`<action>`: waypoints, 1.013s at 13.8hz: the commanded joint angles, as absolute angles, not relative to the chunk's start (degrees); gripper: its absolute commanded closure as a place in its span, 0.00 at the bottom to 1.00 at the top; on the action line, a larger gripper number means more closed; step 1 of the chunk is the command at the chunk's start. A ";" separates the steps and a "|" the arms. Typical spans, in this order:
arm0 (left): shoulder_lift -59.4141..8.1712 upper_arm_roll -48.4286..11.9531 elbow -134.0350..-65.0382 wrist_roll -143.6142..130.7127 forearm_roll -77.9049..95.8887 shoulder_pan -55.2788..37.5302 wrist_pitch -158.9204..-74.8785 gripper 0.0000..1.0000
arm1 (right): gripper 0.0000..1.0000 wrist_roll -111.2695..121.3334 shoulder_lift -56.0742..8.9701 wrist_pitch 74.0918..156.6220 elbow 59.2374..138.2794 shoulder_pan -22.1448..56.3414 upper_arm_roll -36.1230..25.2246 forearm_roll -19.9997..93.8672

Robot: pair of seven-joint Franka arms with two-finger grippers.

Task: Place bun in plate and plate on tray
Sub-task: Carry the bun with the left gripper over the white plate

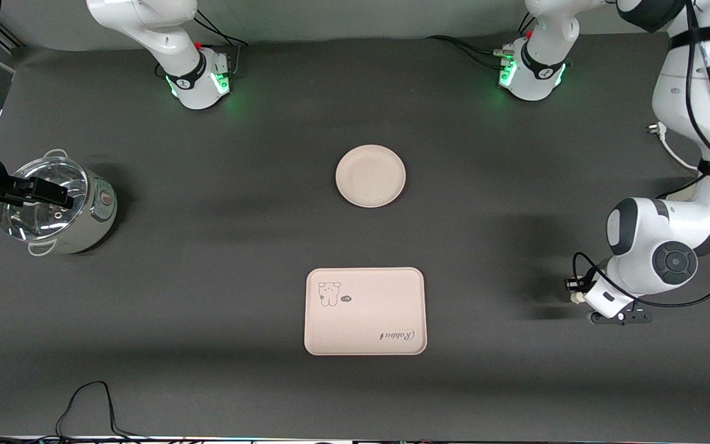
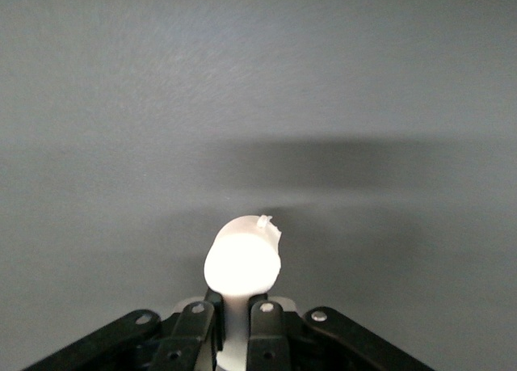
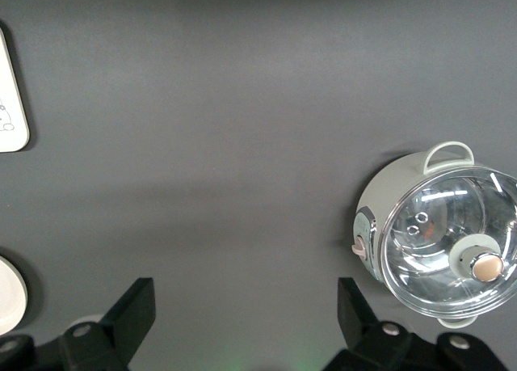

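Note:
The round cream plate (image 1: 379, 174) lies in the middle of the table, nearer to my bases than the tray. Next, my left gripper lets go of the white bun inside the plate.
The round cream plate (image 1: 370, 176) lies empty at mid-table, and an edge of it shows in the right wrist view (image 3: 8, 294). The rectangular tray (image 1: 364, 311) with the rabbit drawing lies nearer the front camera than the plate, and is also empty; its edge shows in the right wrist view (image 3: 10, 104). My left gripper (image 1: 577, 290) (image 2: 240, 306) is shut on the small white object (image 2: 242, 258) (image 1: 575, 297) and holds it above bare table at the left arm's end. My right gripper (image 1: 40, 191) (image 3: 245, 314) is open and empty, high up by the pot.
A small cooking pot with a glass lid (image 1: 59, 209) (image 3: 440, 233) stands at the right arm's end of the table. A black cable (image 1: 90, 394) lies at the table's front edge. Dark mat covers the table.

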State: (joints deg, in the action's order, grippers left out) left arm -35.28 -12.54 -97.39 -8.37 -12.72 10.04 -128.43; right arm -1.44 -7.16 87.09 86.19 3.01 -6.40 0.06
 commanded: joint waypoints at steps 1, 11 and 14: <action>-25.17 -11.69 -98.62 -8.25 -12.31 2.93 -119.83 1.00 | 0.00 -0.62 -5.89 87.01 87.19 3.16 -6.77 0.79; -15.64 -22.57 -97.90 -37.38 0.62 -17.30 -111.24 1.00 | 0.00 -0.62 -5.98 87.01 87.19 3.16 -6.77 0.79; -18.62 -24.17 -100.45 -50.85 -5.51 -25.37 -115.92 1.00 | 0.00 -0.61 -5.98 87.10 87.36 3.16 -6.77 0.79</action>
